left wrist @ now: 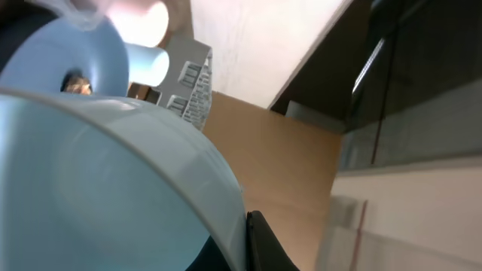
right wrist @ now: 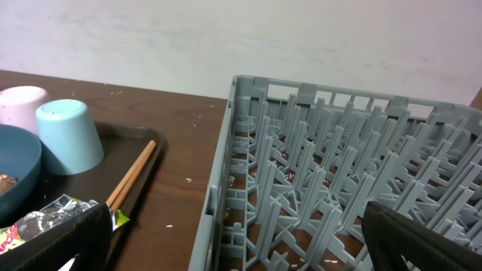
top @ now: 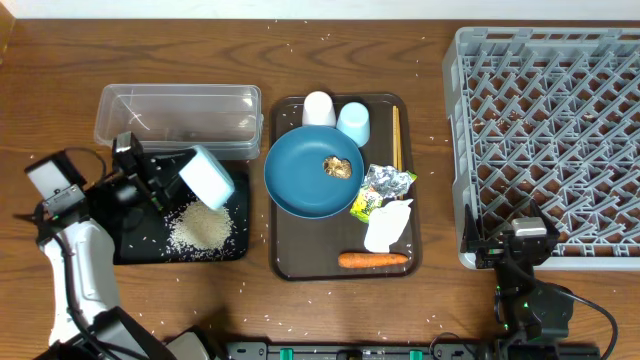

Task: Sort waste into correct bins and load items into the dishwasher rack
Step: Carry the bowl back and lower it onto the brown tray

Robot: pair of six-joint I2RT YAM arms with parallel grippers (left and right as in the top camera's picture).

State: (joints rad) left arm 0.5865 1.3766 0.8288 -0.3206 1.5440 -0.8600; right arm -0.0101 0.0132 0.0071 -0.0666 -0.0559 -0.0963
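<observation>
Next, I let go of the light blue bowl with my left gripper in the corner of the brown serving tray (top: 307,252) beside the carrot.
My left gripper (top: 172,182) is shut on the rim of the light blue bowl (top: 207,176), tilted over the black tray (top: 135,245), where white rice (top: 203,228) lies in a pile. The bowl (left wrist: 113,188) fills the lower left of the left wrist view, one finger (left wrist: 263,245) against its wall. The blue plate (top: 300,185) holds a brown lump (top: 336,167). Beside it lie foil (top: 385,180), a wrapper (top: 367,204), a napkin (top: 388,226), a carrot (top: 374,260), chopsticks (top: 396,135), a white cup (top: 319,108) and a light blue cup (top: 354,122). My right gripper (top: 515,240) stands open and holds nothing at the grey rack's (top: 550,130) front left corner.
The clear container (top: 180,115) stands behind the black tray. A brown serving tray (top: 300,262) carries the plate, cups and waste. Stray rice grains dot the wooden table. In the right wrist view the rack wall (right wrist: 226,173) is between my fingers.
</observation>
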